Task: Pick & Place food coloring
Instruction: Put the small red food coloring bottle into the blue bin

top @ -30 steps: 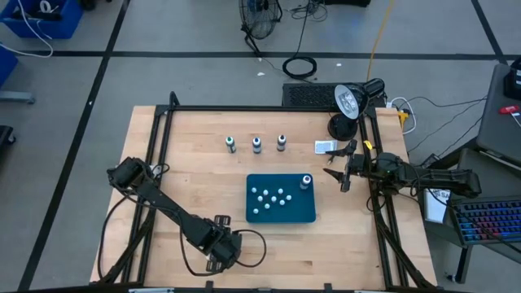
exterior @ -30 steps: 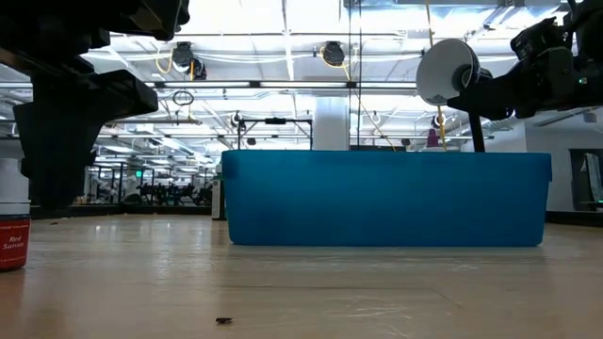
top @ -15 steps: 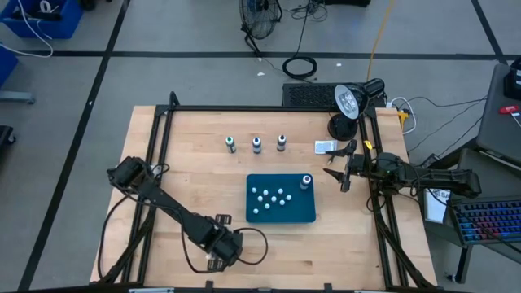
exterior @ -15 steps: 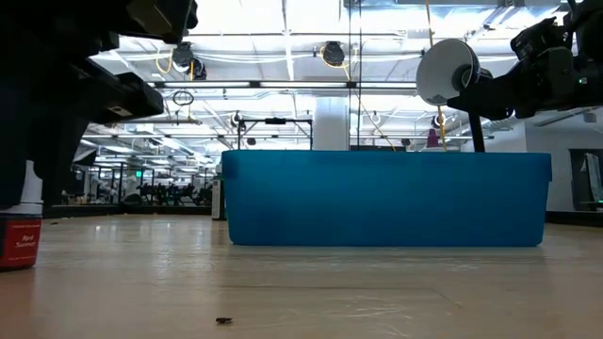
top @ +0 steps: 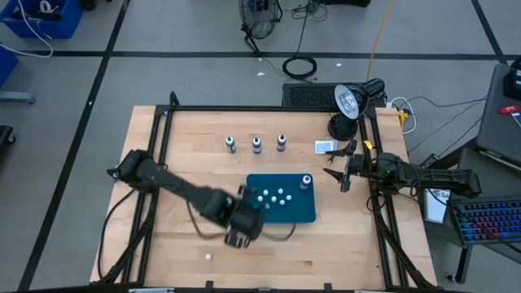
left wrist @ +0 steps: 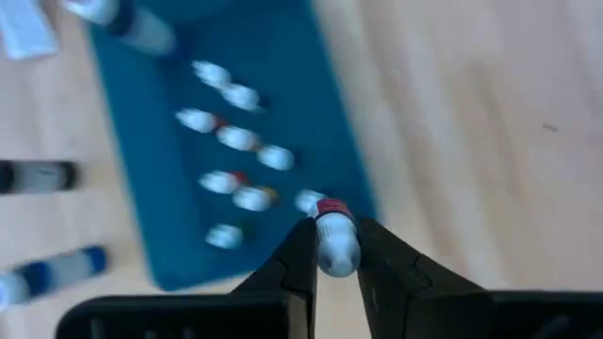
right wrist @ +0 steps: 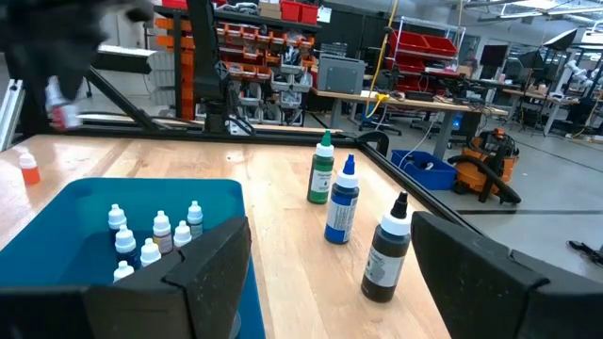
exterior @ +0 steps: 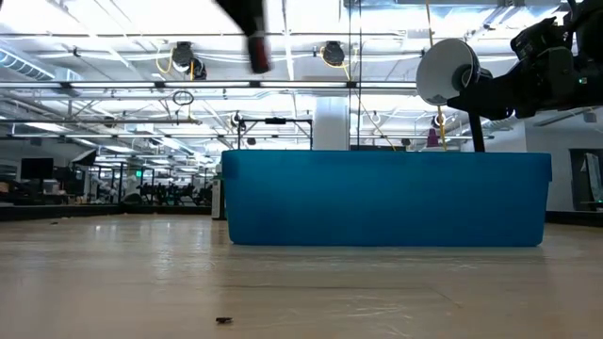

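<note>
My left gripper will release the red-labelled bottle among the bottles with white caps at the tray corner [top: 260,191] [left wrist: 221,208] that is nearest the green bottle.
Three food coloring bottles, green [right wrist: 320,174], blue [right wrist: 342,202] and dark [right wrist: 386,250], stand upright in a row on the far part of the table [top: 256,144]. A fourth one [top: 306,181] stands in the blue tray [top: 301,213], beside several tiny white-capped bottles [top: 273,198]. My left gripper [top: 244,218] is over the tray's left edge, shut on a small red-labelled bottle [left wrist: 334,240]. My right gripper [right wrist: 330,282] stands open to the right of the tray, with nothing between its fingers. My left gripper pinches the small bottle's white upper part [left wrist: 336,252] between its two fingers, coming from above and pointing down. The bottle hangs upright with its red-labelled end [exterior: 259,61] lowest, lifted well clear of the table and the tray's rim.
A tiny orange bottle [right wrist: 28,168] stands alone on the wood near the front edge. A lamp [top: 348,102] and its black base [top: 342,127] sit at the far right corner. Black frame rails [top: 159,163] line the table's sides.
My left gripper has risen and gone from the table's near edge toward the far right, up to the tray's left edge. The red-labelled bottle, which stood on the table half a second ago, has gone with it and now hangs high, clear of the table.
</note>
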Available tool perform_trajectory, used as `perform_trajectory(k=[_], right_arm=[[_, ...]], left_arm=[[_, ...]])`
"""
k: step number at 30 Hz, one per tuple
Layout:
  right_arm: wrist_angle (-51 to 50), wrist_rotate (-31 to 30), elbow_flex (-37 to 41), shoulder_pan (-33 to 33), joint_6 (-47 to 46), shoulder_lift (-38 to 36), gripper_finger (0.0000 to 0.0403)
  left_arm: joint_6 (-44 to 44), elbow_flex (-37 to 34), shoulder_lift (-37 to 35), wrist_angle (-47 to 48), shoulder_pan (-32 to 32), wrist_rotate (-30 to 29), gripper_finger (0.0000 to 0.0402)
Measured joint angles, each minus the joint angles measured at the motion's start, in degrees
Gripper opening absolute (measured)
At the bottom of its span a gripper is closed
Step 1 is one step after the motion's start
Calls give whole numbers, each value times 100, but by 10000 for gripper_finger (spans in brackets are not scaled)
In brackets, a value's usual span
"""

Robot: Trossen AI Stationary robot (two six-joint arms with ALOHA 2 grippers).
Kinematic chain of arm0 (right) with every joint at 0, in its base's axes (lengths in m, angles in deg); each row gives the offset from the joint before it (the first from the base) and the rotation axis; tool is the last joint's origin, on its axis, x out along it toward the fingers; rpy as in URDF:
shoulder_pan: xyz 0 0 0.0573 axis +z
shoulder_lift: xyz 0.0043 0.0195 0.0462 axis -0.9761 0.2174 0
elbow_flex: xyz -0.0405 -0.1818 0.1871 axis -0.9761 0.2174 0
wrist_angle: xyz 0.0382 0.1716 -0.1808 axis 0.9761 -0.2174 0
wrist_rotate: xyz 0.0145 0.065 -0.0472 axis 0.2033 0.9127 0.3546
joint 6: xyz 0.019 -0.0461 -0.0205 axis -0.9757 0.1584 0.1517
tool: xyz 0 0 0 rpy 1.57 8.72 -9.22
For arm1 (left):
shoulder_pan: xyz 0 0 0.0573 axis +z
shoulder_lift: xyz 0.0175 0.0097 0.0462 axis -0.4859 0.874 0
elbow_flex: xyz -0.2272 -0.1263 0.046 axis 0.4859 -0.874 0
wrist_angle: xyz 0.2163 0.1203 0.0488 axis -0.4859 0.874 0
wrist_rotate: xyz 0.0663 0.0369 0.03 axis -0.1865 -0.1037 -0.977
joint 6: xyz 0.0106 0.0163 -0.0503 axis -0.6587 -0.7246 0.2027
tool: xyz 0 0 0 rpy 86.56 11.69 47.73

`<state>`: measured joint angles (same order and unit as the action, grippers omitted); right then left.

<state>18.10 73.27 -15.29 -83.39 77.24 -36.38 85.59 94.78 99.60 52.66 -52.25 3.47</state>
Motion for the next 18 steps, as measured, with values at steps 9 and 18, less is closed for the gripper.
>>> perform_trajectory(k=[9, 18], right_arm=[[1, 0, 1, 2, -1, 0, 279], [0, 0, 0, 0, 0, 0, 279]], left_arm=[[-383, -451, 2, -862, 1405, 362, 52], [-734, -1303, 10, -1622, 1940, 887, 52]])
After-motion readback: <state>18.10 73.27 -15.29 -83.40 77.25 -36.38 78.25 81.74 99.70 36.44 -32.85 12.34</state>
